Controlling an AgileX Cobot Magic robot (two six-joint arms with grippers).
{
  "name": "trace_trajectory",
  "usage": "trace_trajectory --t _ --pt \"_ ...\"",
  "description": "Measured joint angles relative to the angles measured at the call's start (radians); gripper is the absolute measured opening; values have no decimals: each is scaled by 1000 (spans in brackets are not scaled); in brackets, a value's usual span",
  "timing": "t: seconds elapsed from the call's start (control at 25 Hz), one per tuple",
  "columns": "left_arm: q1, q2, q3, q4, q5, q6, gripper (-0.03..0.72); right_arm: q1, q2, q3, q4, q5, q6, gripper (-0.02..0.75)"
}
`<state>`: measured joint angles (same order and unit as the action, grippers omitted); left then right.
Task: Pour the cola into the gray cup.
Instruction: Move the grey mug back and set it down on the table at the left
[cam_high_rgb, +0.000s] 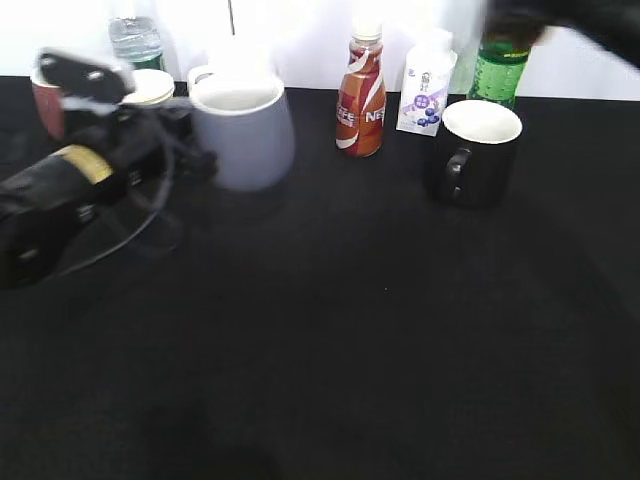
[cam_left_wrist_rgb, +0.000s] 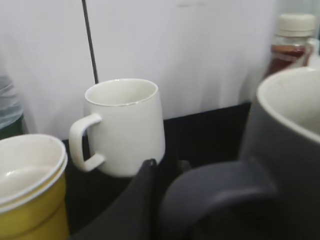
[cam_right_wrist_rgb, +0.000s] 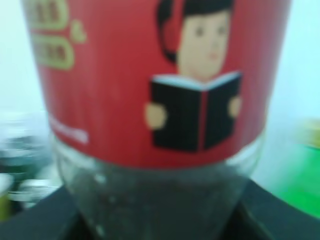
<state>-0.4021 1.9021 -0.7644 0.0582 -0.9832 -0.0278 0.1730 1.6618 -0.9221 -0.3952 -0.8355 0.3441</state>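
Next, I set the gray cup on the black table (cam_high_rgb: 258, 172) just in front of the white mug with my left gripper.
The gray cup (cam_high_rgb: 243, 130) is held in the air over the back left of the black table; in the left wrist view (cam_left_wrist_rgb: 292, 150) it fills the right side. My left gripper (cam_high_rgb: 195, 160) is at its loop handle (cam_left_wrist_rgb: 220, 187), and the fingers (cam_left_wrist_rgb: 166, 165) look shut on the handle's edge. The cola bottle (cam_right_wrist_rgb: 160, 90), with a red label and a clear lower body, fills the right wrist view and sits between my right gripper's jaws (cam_right_wrist_rgb: 160, 222). In the exterior view the blurred right arm (cam_high_rgb: 575, 22) shows at the top right; the bottle is hidden there.
A white mug (cam_left_wrist_rgb: 125, 125) and a yellow cup (cam_left_wrist_rgb: 30, 190) stand just behind and left of the gray cup. A Nescafe bottle (cam_high_rgb: 362, 100), a white carton (cam_high_rgb: 425, 85), a green bottle (cam_high_rgb: 498, 70) and a black mug (cam_high_rgb: 478, 150) line the back.
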Motion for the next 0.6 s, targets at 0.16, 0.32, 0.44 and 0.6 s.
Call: trace_trajectory --t 0.16,0.32,0.44,0.6 --pt "13 130 -136 -48 -2 28 76 -112 0 0 1 21 2 386" --pt "23 226 -277 -71 81 35 76 -124 0 0 19 24 -13 386" --pt "22 288 -336 -127 121 68 76 -124 0 0 30 25 -18 386" --pt "5 299 -338 -232 131 79 76 -124 0 0 44 34 -38 385"
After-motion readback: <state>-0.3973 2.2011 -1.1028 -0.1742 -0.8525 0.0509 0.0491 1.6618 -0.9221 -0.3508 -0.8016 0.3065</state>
